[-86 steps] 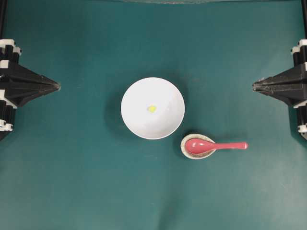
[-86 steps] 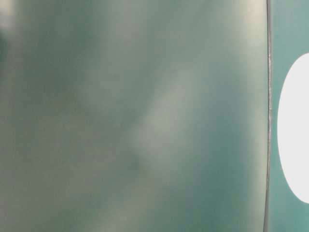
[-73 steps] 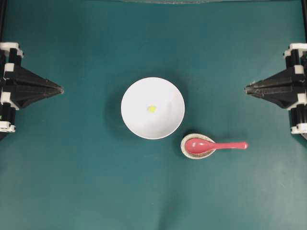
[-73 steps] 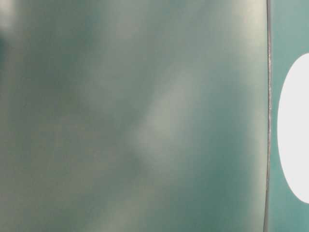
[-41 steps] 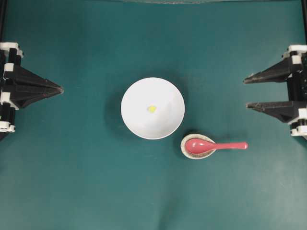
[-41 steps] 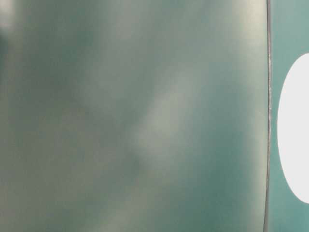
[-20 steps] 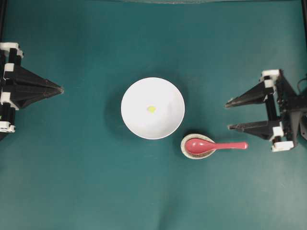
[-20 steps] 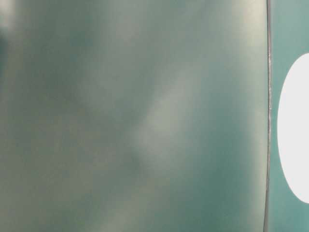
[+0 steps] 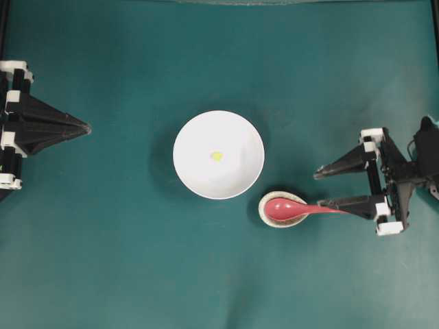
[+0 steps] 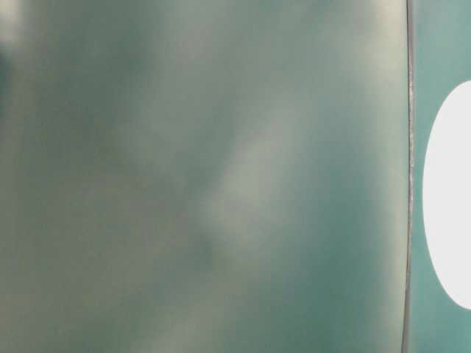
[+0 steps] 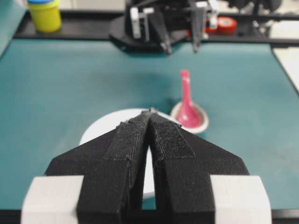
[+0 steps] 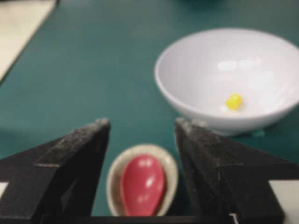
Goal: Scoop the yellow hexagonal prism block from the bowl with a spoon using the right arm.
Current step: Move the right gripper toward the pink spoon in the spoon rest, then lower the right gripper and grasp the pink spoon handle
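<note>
My right gripper needs to grip the handle (image 9: 317,208) of the pink-red spoon, just behind the scoop lying in the speckled spoon rest.
The white bowl (image 9: 236,133) sits mid-table with the tiny yellow block (image 9: 217,156) inside it. The pink-red spoon (image 9: 285,208) lies with its scoop in a speckled spoon rest (image 9: 263,212) just below and right of the bowl, handle pointing right. My right gripper (image 9: 319,189) is open over the handle's end, and its lower finger covers the tip. In the right wrist view the scoop (image 12: 142,184) lies between the spread fingers of the gripper (image 12: 142,123), with the bowl (image 12: 196,88) and the block (image 12: 233,101) beyond. My left gripper (image 9: 86,127) is shut and empty at the far left.
Green mat all round. In the left wrist view, a yellow container (image 11: 44,14) and a red tape roll (image 11: 225,24) stand beyond the table's far edge. The table-level view is blurred, with only a white oval (image 10: 450,198) at its right edge.
My right gripper has opened and moved from the right edge inward and down toward the spoon handle. The left gripper, bowl, block and spoon have not moved.
</note>
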{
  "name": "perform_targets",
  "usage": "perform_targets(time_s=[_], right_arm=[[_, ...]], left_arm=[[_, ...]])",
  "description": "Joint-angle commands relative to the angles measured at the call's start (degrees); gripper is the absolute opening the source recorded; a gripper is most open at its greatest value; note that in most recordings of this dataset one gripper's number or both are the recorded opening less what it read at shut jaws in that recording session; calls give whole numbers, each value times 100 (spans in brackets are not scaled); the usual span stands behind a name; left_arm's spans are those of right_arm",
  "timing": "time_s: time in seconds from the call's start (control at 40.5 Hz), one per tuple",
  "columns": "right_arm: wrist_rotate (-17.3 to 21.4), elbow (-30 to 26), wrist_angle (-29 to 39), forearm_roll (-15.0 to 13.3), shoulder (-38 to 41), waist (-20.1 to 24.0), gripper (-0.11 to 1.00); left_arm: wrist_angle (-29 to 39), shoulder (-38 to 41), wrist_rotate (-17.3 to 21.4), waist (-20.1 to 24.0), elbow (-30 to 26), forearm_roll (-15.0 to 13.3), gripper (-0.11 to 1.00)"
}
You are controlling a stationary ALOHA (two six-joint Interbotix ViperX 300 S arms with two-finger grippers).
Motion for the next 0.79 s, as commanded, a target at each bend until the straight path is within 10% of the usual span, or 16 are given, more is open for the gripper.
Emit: perform_targets(time_s=[0.0, 0.346, 0.765], right_arm=[[-9, -18, -290, 272, 237, 246, 61], [-9, -53, -747, 1055, 1143, 949, 61], [0, -97, -809, 1248, 1696, 1143, 61]], left_arm=[[-44, 44, 0, 9, -141, 18, -1], [-53, 53, 0, 9, -141, 18, -1], [-53, 53, -9, 9, -132, 18, -1]])
